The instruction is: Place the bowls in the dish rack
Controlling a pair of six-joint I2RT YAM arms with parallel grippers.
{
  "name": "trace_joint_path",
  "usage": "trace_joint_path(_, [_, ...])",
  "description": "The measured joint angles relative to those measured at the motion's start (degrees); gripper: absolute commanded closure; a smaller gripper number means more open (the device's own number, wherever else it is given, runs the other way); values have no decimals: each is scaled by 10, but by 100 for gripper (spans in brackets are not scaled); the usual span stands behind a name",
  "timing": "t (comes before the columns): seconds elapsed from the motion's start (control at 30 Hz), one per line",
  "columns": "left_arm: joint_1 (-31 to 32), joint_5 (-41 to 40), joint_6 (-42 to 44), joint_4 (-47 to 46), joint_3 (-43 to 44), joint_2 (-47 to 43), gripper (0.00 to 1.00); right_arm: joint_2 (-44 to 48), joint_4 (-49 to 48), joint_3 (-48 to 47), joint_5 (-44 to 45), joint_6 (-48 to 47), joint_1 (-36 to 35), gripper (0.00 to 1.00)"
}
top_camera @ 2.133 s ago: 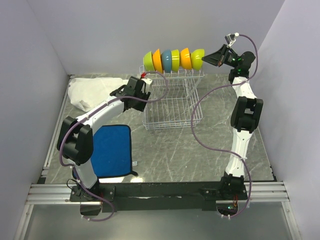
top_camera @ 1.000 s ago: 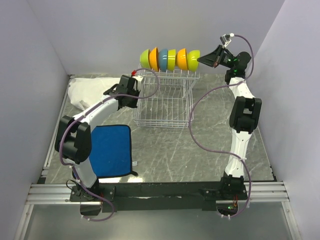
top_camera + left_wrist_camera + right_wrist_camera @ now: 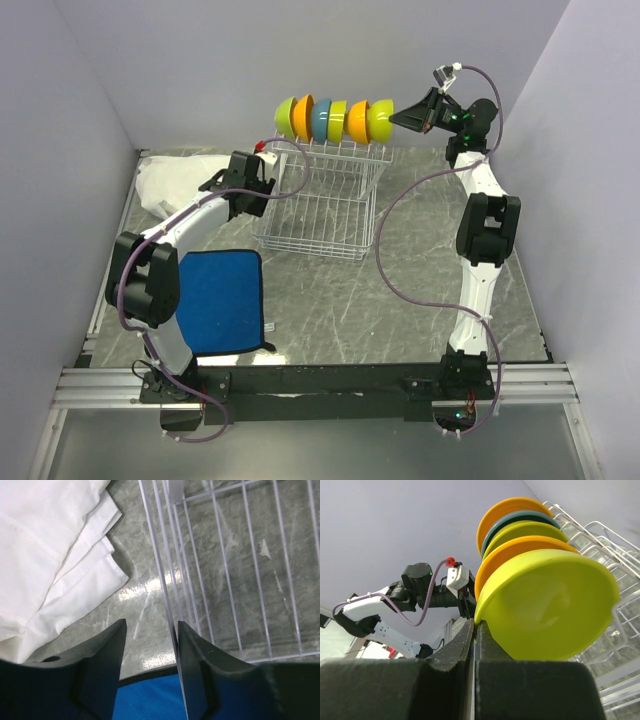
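Observation:
The nearest lime green bowl leans out at the rack's end, so next my right gripper will keep hold of its rim and push it in against the orange bowl [image 3: 357, 122].
Several bowls stand on edge in a row on the upper shelf of the white wire dish rack [image 3: 320, 215]: lime green [image 3: 287, 117], orange [image 3: 303, 117], blue [image 3: 322, 120], yellow [image 3: 338, 120], orange [image 3: 357, 120], lime green [image 3: 380, 120]. My right gripper [image 3: 397, 118] is shut, its tips [image 3: 474, 622] touching the rim of the nearest lime green bowl [image 3: 550, 610]. My left gripper [image 3: 262, 192] is open at the rack's left side. In the left wrist view, a rack wire [image 3: 167, 590] runs along the inner face of one of its fingers [image 3: 192, 650], and the gripper's point is [image 3: 150, 625].
A folded white cloth [image 3: 180, 185] lies at the far left, close to the left gripper [image 3: 50, 555]. A blue cloth mat [image 3: 225, 300] lies near the left arm's base. Grey walls stand behind the rack and on both sides.
The rack with its bowls has slid to the left across the table. Both grippers have moved left with it, the right one staying at the lime green bowl.

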State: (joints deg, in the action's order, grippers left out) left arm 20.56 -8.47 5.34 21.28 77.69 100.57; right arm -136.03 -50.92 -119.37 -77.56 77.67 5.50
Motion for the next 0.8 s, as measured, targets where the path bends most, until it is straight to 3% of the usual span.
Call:
trace_joint_path(0.5, [3, -21, 20, -7, -16, 0, 6, -3, 17, 0, -8, -22, -5, 100])
trace_joint_path(0.67, [5, -24, 26, -9, -16, 0, 2, -3, 22, 0, -10, -29, -5, 100])
trace_joint_path(0.8, [7, -26, 29, -9, -16, 0, 1, -3, 26, 0, -11, -37, -5, 93])
